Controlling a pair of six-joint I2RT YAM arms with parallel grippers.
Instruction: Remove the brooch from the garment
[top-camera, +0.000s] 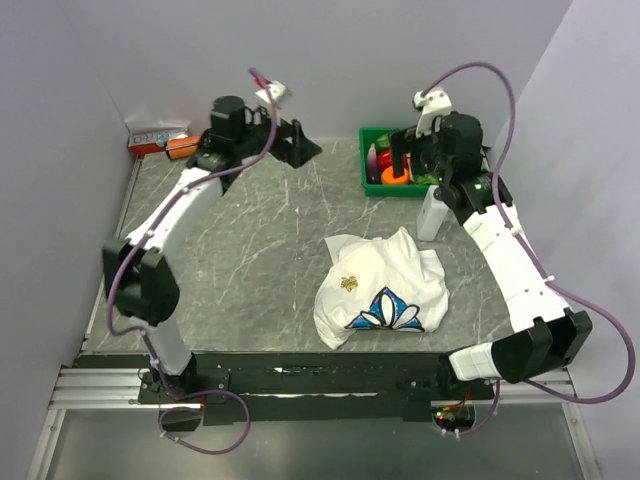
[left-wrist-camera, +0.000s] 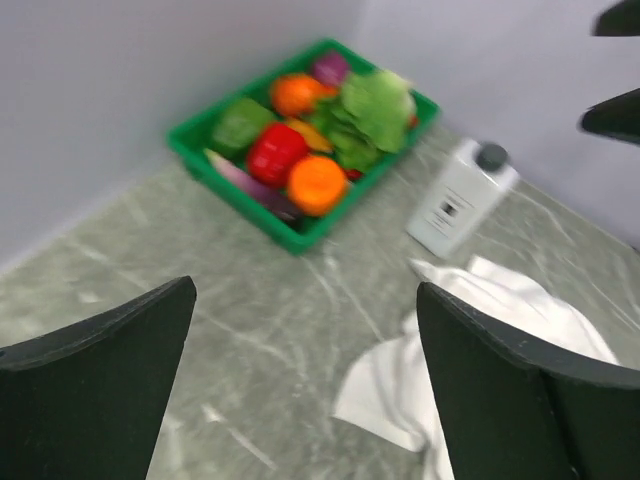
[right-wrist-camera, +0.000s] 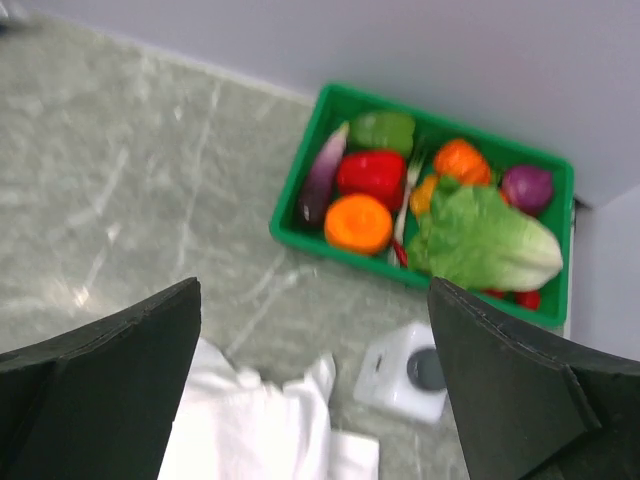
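I should next move my right gripper to the garment's far-edge fold (top-camera: 412, 250) (right-wrist-camera: 314, 440) nearest the white bottle and close it there.
The garment (top-camera: 385, 283) lies crumpled on the table right of centre, white with a blue and white petal print along its near edge. The brooch (top-camera: 349, 283), a tiny gold pin, sits on its left part. My left gripper (top-camera: 303, 143) hovers open far back, well away from the shirt. My right gripper (top-camera: 398, 151) hangs open above the green basket. The left wrist view shows open jaws (left-wrist-camera: 305, 300) with a fold of the garment (left-wrist-camera: 500, 300) below on the right. The right wrist view shows open jaws (right-wrist-camera: 315, 290) above the garment's far edge (right-wrist-camera: 250, 430). Neither wrist view shows the brooch.
A green basket (top-camera: 366, 160) of toy vegetables stands at the back right, also seen as the basket (left-wrist-camera: 200, 155) and the basket (right-wrist-camera: 300, 228). A white bottle (top-camera: 433, 212) with a grey cap stands between it and the shirt. A red and orange box (top-camera: 160, 141) sits in the back left corner.
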